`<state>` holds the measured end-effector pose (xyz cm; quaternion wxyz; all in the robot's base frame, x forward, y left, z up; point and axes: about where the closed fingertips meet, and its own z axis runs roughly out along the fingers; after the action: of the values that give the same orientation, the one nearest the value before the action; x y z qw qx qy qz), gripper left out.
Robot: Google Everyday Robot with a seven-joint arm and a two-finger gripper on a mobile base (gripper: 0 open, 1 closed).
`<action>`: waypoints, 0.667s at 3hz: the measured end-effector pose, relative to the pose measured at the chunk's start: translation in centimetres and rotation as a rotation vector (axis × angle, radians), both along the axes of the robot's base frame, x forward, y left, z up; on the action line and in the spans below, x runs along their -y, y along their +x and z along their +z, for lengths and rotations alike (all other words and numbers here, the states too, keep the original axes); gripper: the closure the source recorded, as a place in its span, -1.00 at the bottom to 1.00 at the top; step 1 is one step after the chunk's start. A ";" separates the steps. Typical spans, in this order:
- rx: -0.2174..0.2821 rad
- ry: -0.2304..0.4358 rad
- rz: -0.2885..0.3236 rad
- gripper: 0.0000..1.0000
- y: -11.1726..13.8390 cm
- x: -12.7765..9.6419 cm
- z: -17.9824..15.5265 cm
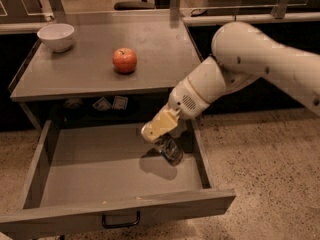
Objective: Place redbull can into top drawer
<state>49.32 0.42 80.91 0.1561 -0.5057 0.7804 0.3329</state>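
Observation:
My gripper is going to let go of the redbull can on the drawer's bottom, next to the side [181,171] nearest the white arm.
The top drawer [120,204] is pulled wide open below the grey tabletop, its black handle at the front. My gripper [161,134] hangs inside the drawer's right half, shut on the redbull can [170,150]. The silvery can sticks out below the fingers, tilted, its lower end close to the drawer floor near the right wall. I cannot tell whether it touches the floor. The white arm reaches in from the right.
A red apple [124,60] sits on the grey tabletop [165,49]. A white bowl [56,36] stands at its back left corner. Speckled floor lies to the right of the drawer.

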 end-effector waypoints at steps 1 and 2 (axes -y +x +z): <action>-0.065 0.022 0.008 1.00 -0.4 -1.3 -4.9; -0.066 0.020 0.008 1.00 -0.5 -1.3 -5.0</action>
<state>48.87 1.70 75.95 0.1339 -0.4959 0.7799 0.3576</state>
